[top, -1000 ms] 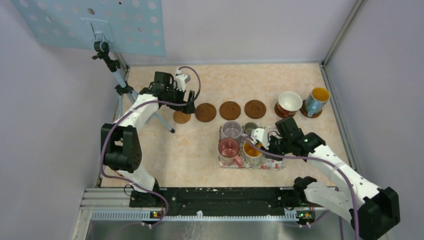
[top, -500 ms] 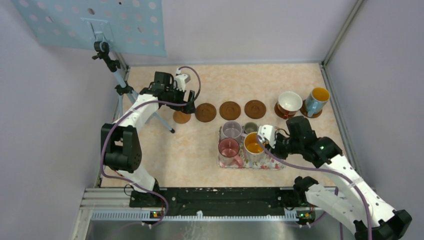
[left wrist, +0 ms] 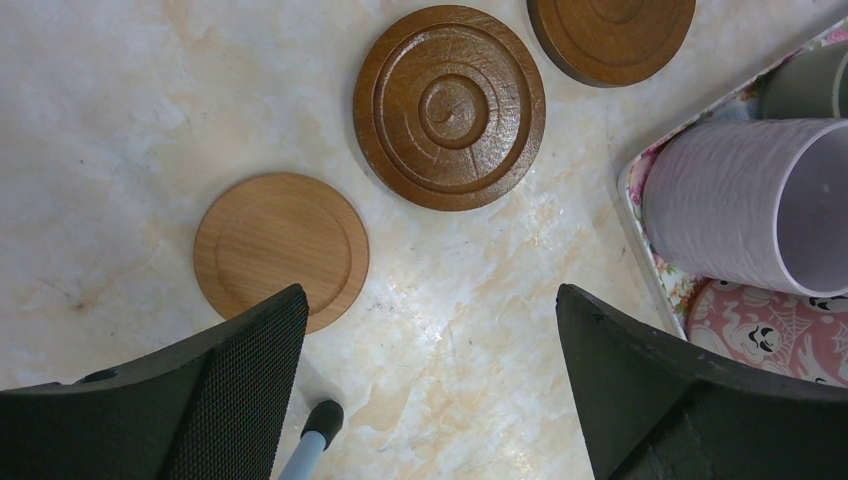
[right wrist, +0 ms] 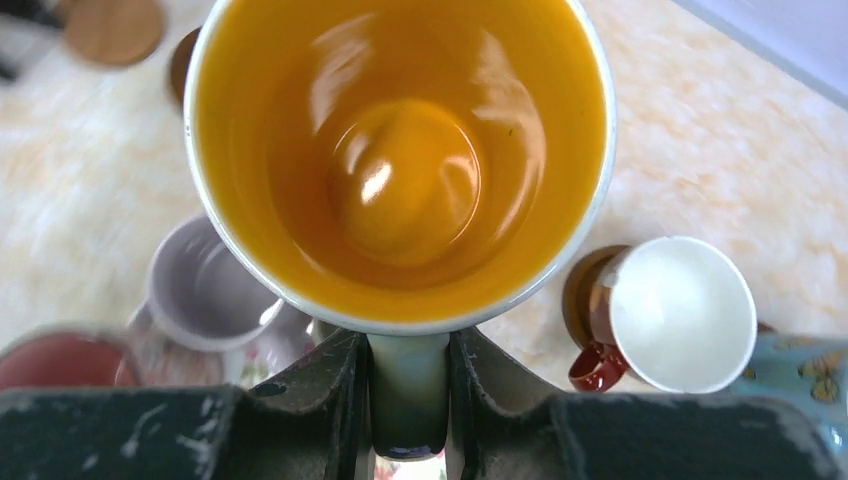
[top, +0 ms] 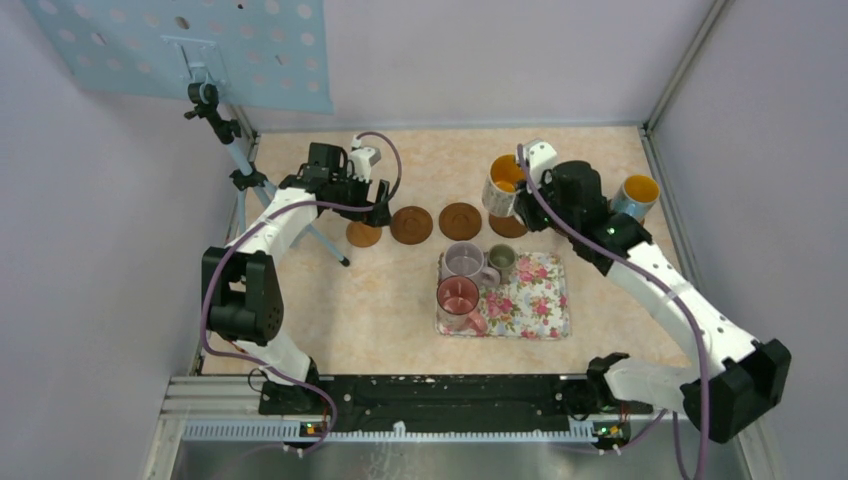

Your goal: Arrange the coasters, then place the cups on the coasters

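Note:
Next, my right gripper releases the white cup with orange inside on the coaster (top: 509,220) behind the small grey-green cup.
My right gripper (top: 516,192) is shut on the handle of the white cup with orange inside (top: 499,184), held above the table over the row's fourth coaster (top: 509,228). In the right wrist view its fingers (right wrist: 340,385) clamp the handle of that cup (right wrist: 400,160). Three more coasters lie in the row: a light one (top: 364,235) and two dark ones (top: 411,224) (top: 460,220). My left gripper (left wrist: 430,300) hangs open just above the table beside the light coaster (left wrist: 281,248). The wide white cup (right wrist: 680,312) and the light blue cup (top: 636,197) stand on coasters at the right.
The floral tray (top: 535,300) carries the lavender cup (top: 463,260), the small grey-green cup (top: 501,257) and the pink cup (top: 457,297). A tripod (top: 235,150) with a blue perforated board stands at the back left, one foot (left wrist: 322,420) close to my left fingers.
My right arm has lifted the white cup with orange inside off the tray and carried it back to the coaster row. The left arm has not moved.

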